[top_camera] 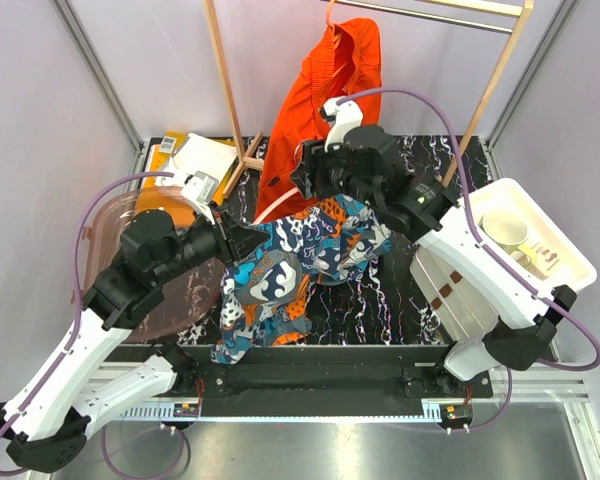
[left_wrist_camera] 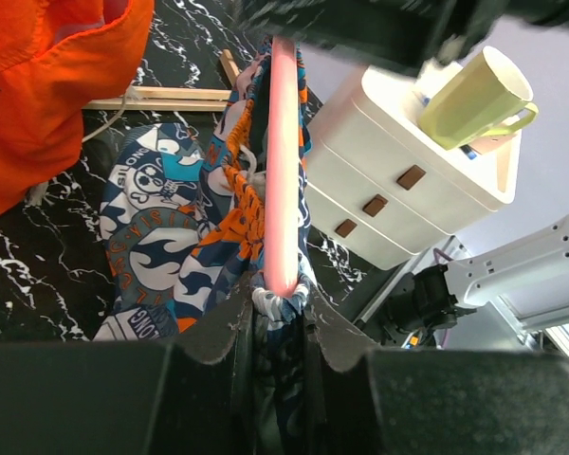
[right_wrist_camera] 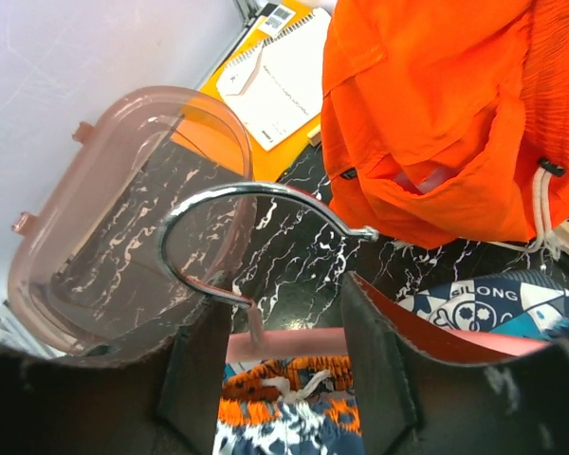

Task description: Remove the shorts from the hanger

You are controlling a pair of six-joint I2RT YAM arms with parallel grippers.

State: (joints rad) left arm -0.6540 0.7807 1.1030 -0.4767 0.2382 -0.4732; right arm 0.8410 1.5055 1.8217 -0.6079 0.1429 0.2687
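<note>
My left gripper pinches the hanger's near end along with the waistband. It should open and take only the cloth (left_wrist_camera: 269,303) before my right gripper pulls the hanger out.
The patterned shorts (top_camera: 290,270) hang on a pink hanger (left_wrist_camera: 283,161) held low over the black marble table. My left gripper (left_wrist_camera: 278,301) is shut on the waistband cloth bunched at the hanger's near end. From above, my right gripper (right_wrist_camera: 284,299) straddles the hanger's pink bar (right_wrist_camera: 294,339) just under the metal hook (right_wrist_camera: 228,204). Its jaws stand apart: the hook's stem sits close to one finger, with a gap to the other. The orange shorts (top_camera: 320,100) with a white drawstring hang from the rack behind, and they fill the upper right of the right wrist view (right_wrist_camera: 436,114).
A wooden clothes rack (top_camera: 230,90) with a metal rail (top_camera: 430,15) stands at the back. A pink see-through tub (top_camera: 130,240) lies at the left, with a yellow and white notebook (top_camera: 195,155) beyond it. A white drawer unit (top_camera: 520,250) carrying a green mug (left_wrist_camera: 474,100) stands at the right.
</note>
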